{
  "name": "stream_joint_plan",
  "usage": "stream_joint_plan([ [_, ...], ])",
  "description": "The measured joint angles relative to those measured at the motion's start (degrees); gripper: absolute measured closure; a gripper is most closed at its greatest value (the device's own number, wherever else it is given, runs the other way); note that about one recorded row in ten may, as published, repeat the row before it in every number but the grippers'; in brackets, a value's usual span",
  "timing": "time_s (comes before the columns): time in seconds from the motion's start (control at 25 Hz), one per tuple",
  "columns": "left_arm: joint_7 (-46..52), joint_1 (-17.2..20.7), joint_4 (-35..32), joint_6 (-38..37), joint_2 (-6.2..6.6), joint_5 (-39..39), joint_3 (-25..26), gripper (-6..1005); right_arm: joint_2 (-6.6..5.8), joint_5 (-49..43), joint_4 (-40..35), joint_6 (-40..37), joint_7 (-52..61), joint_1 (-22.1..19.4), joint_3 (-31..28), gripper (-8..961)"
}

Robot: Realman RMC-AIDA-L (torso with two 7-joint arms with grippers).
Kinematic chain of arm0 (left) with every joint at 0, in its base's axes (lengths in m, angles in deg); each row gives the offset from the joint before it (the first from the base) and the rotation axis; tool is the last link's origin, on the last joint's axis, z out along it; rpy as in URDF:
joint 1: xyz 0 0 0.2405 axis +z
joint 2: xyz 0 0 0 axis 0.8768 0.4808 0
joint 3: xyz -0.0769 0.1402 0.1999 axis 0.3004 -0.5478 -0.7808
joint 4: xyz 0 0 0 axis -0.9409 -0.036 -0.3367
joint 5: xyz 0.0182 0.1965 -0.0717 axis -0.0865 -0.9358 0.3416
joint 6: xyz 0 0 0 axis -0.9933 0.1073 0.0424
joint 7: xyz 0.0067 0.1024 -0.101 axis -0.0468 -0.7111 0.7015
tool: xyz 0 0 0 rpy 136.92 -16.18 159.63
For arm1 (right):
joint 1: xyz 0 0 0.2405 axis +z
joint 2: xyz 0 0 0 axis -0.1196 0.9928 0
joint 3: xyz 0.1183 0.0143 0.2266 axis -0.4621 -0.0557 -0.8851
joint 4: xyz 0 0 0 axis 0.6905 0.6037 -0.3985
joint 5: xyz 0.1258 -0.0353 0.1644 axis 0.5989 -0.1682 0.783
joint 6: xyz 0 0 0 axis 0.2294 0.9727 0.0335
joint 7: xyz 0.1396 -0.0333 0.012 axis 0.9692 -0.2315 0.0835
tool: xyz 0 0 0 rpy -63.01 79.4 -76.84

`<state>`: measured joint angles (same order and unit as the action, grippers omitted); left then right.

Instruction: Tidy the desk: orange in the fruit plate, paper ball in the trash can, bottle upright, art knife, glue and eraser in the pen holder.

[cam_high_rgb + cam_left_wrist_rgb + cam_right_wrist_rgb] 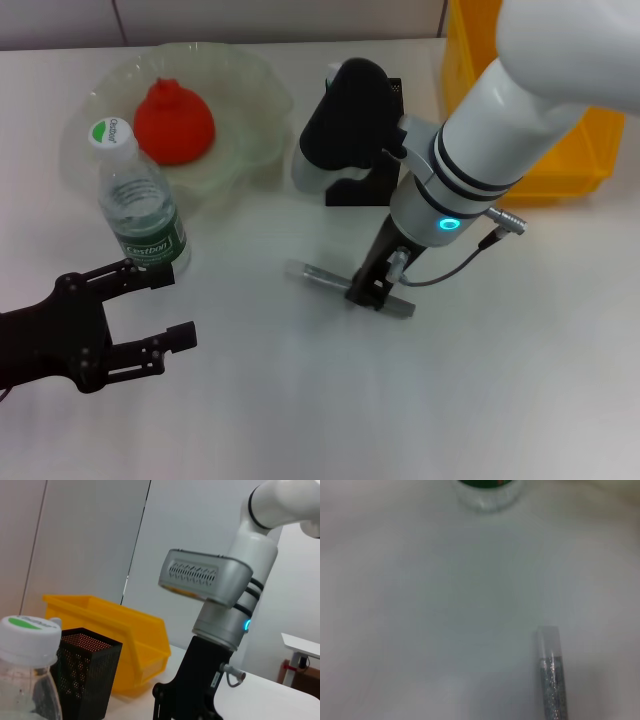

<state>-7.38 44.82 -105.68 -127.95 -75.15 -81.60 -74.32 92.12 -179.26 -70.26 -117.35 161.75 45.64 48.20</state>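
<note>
I should let go of the silver-grey stick with my right gripper inside the black mesh pen holder [368,106], which is between the fruit plate and yellow bin. The stick is still down on the table.
My right gripper [375,293] is down on the table at the middle of a slim silver-grey stick [318,275], the art knife or the glue, I cannot tell which. The stick also shows in the right wrist view [551,680], lying flat. The clear bottle [142,205] with a white and green cap stands upright; it also shows in the left wrist view [25,680]. My left gripper [172,305] is open and empty just in front of the bottle. The orange [173,122] lies in the pale green fruit plate [250,100]. The black mesh pen holder [82,672] is mostly hidden behind my right arm in the head view.
A yellow bin [565,150] stands at the back right, also in the left wrist view [120,630]. My right arm [220,610] reaches over the table's middle. No paper ball or eraser is in view.
</note>
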Motion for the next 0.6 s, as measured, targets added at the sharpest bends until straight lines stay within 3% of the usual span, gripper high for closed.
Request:
stream_joint_plan([
  [0.08, -0.1, 0.1, 0.0, 0.0, 0.00, 0.0, 0.1, 197, -0.26, 0.0, -4.4, -0.9, -0.4, -2.5, -1.8, 797],
  [0.12, -0.1, 0.1, 0.0, 0.0, 0.00, 0.0, 0.1, 197, -0.38, 0.3, -10.0, -2.1, -2.0, -6.1, -6.2, 802],
  [0.2, -0.1, 0.2, 0.0, -0.1, 0.00, 0.0, 0.2, 197, -0.40, 1.0, -13.2, -2.6, -3.3, -8.2, -9.5, 812],
  [0.28, -0.1, 0.3, 0.0, -0.2, 0.00, 0.0, 0.3, 197, -0.36, 5.3, -17.8, -3.1, -6.6, -12.4, -16.2, 813],
  [0.32, -0.1, 0.3, 0.0, -0.2, 0.00, 0.0, 0.3, 197, -0.46, 15.0, -19.5, -2.9, -12.8, -16.7, -24.9, 814],
  [0.36, -0.1, 0.3, 0.0, -0.2, 0.00, 0.0, 0.3, 197, -0.46, 15.0, -19.5, -2.9, -12.8, -16.7, -24.9, 814],
  [0.4, -0.1, 0.4, 0.0, -0.2, 0.00, 0.0, 0.4, 197, -0.51, 19.9, -19.0, -2.7, -16.2, -18.3, -28.9, 815],
  [0.48, -0.2, 0.5, 0.0, -0.2, 0.00, 0.0, 0.4, 197, -0.64, 34.5, -13.9, -2.9, -26.2, -20.1, -37.6, 816],
  [0.52, -0.2, 0.5, 0.0, -0.2, -0.01, 0.0, 0.4, 197, -1.05, 47.9, -4.2, -4.5, -36.5, -20.0, -44.9, 817],
  [0.6, -0.2, 0.5, 0.0, -0.2, -0.03, 0.0, 0.4, 197, -1.64, 57.0, 7.6, -5.7, -45.4, -18.9, -49.3, 818],
])
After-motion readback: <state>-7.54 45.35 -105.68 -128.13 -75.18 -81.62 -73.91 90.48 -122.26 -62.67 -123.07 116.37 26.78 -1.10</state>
